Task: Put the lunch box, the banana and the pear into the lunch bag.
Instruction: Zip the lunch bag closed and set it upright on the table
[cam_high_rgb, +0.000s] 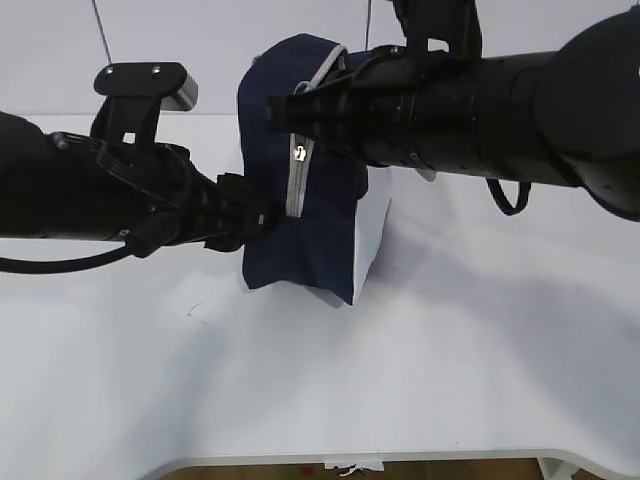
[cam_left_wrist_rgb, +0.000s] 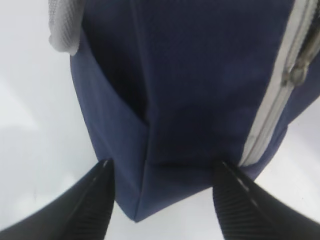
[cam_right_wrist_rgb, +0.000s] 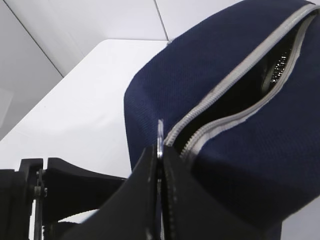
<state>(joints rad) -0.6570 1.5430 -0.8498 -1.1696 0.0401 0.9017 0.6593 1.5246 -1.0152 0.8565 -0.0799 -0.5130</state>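
The bag's lower side corner is loose below the ring pull, so the robot's left gripper should pinch fabric by the zipper's lower end (cam_high_rgb: 293, 207) before the right gripper pulls.
The navy lunch bag (cam_high_rgb: 300, 250) stands upright at the middle of the white table. Its grey zipper (cam_right_wrist_rgb: 235, 80) is partly open along the top. My right gripper (cam_right_wrist_rgb: 161, 150) is shut on the metal ring pull (cam_right_wrist_rgb: 160, 131) at the bag's upper left edge; it also shows in the exterior view (cam_high_rgb: 292, 105). My left gripper (cam_left_wrist_rgb: 164, 164) is open, with its jaws on either side of the bag's lower side corner (cam_left_wrist_rgb: 145, 200); it also shows in the exterior view (cam_high_rgb: 262, 215). The lunch box, the banana and the pear are out of view.
The zipper slider (cam_left_wrist_rgb: 295, 70) sits on the bag's side, just below my right gripper. A grey webbing handle (cam_left_wrist_rgb: 62, 25) shows at the top left. The table's front edge (cam_high_rgb: 350, 458) is near. My left arm (cam_right_wrist_rgb: 60, 185) lies just left of the right gripper.
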